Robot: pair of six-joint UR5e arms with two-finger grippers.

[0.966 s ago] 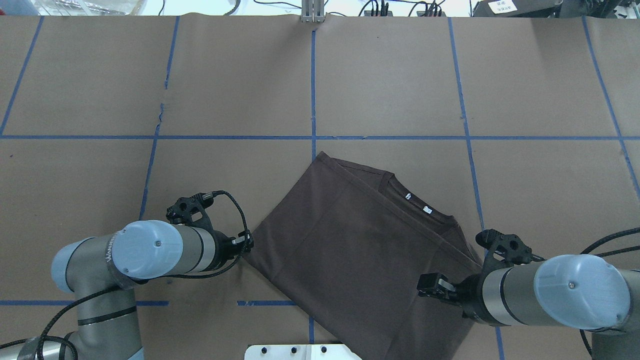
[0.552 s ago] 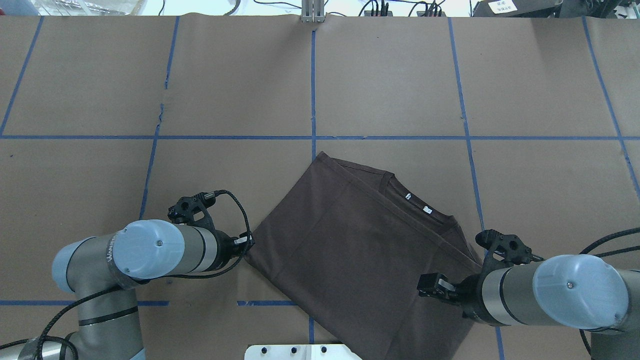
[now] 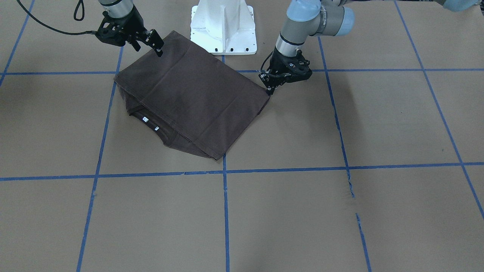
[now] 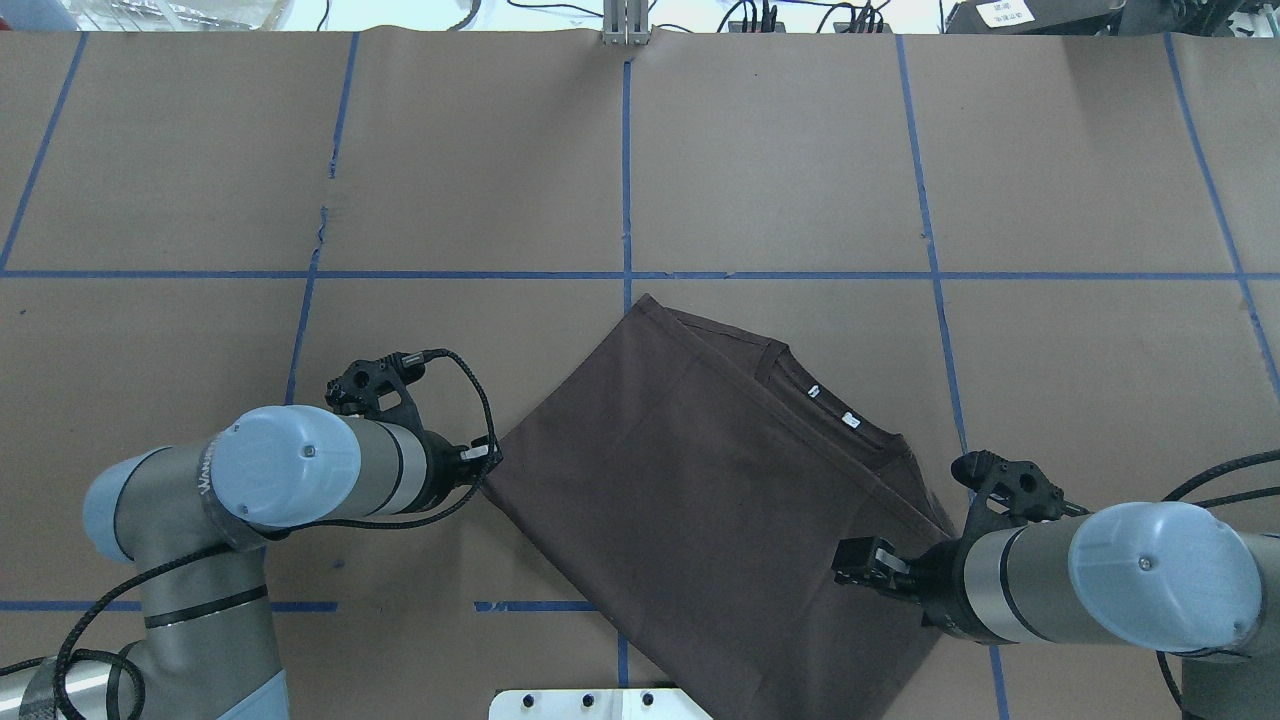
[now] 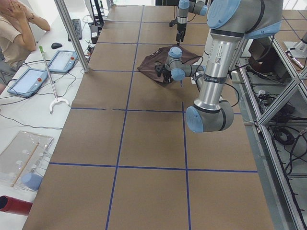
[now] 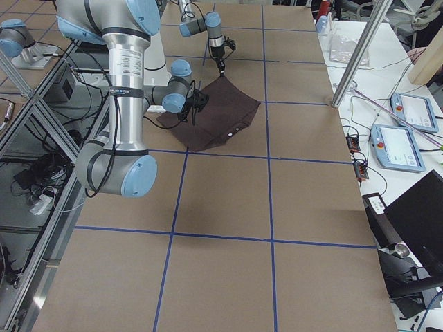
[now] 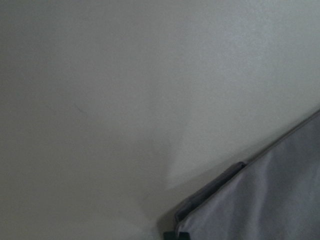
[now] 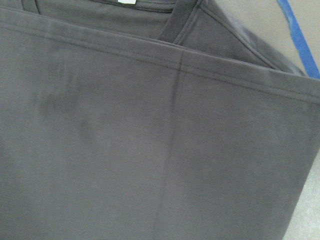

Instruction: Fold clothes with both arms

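Observation:
Next, my left gripper releases the corner of the T-shirt on bare paper (image 3: pixel 298 220) between the middle blue line and broken tape.
The dark brown T-shirt (image 4: pixel 700 480) lies folded and askew on the brown paper table, also seen in the front-facing view (image 3: pixel 189 94). Its collar with white labels (image 4: pixel 830 405) peeks out from under the top layer. My left gripper (image 4: pixel 487 468) is at the shirt's left corner and pinches it, as the front-facing view (image 3: pixel 269 90) shows. My right gripper (image 4: pixel 850 572) is open above the shirt's near right edge, also seen in the front-facing view (image 3: pixel 159 51). The cloth lies between them. The right wrist view is filled with the shirt's folded body, with the collar and a white label at the top edge (image 8: pixel 150 55).
The white bolted pedestal (image 3: pixel 223 26) stands right behind the shirt's near edge. Blue tape lines (image 4: pixel 627 180) grid the table. A metal post (image 5: pixel 72 33), tablets (image 5: pixel 29 81) and a seated person (image 5: pixel 14 28) are off the far side.
My left gripper has moved a little up and slightly away from the robot, and the shirt's left corner has gone with it. The whole shirt has turned slightly clockwise. The right gripper has barely moved.

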